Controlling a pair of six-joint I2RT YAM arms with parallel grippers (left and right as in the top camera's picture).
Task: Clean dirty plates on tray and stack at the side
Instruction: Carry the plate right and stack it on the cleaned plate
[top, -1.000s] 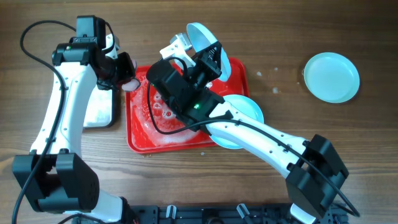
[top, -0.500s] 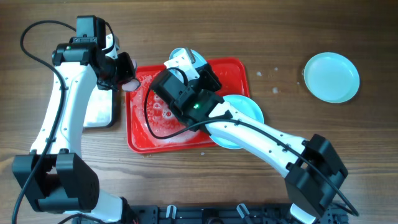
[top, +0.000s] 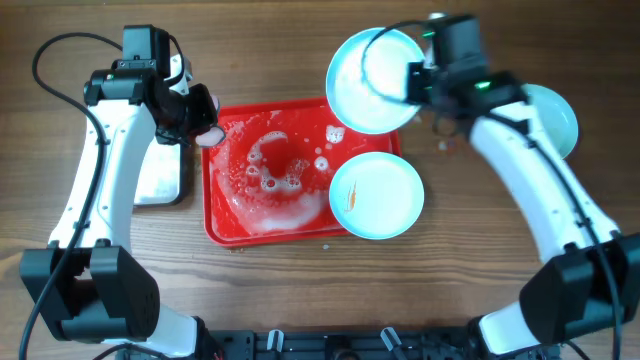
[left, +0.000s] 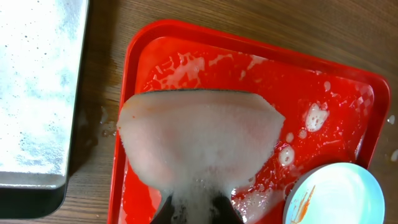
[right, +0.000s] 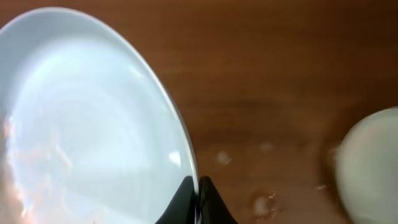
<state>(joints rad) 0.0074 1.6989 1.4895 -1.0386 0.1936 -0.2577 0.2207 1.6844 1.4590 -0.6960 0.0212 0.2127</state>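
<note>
I should release the pale blue plate with my right gripper on top of the plate lying on the wood (top: 529, 123), away from the red tray.
My right gripper (top: 414, 80) is shut on the rim of a pale blue plate (top: 372, 66), held up over the far right corner of the red tray (top: 222, 225). In the right wrist view the fingertips (right: 186, 190) pinch that plate (right: 93, 118) edge-on. A second plate (top: 376, 195) with an orange smear lies on the tray's near right part, overhanging the rim. A third plate (top: 553, 118) rests on the table at the far right, partly behind my right arm. My left gripper (top: 205, 128) is shut on a sudsy pink sponge (left: 199, 137) above the tray's far left corner.
Suds and water pool in the tray's middle (top: 275, 175). A silver pan (top: 160, 178) stands left of the tray, next to my left arm. Drops of water lie on the wood (top: 441, 146) between the tray and the far right plate.
My right arm has swung from over the tray's middle to the upper right, carrying the plate with it. The left arm and sponge have not moved.
</note>
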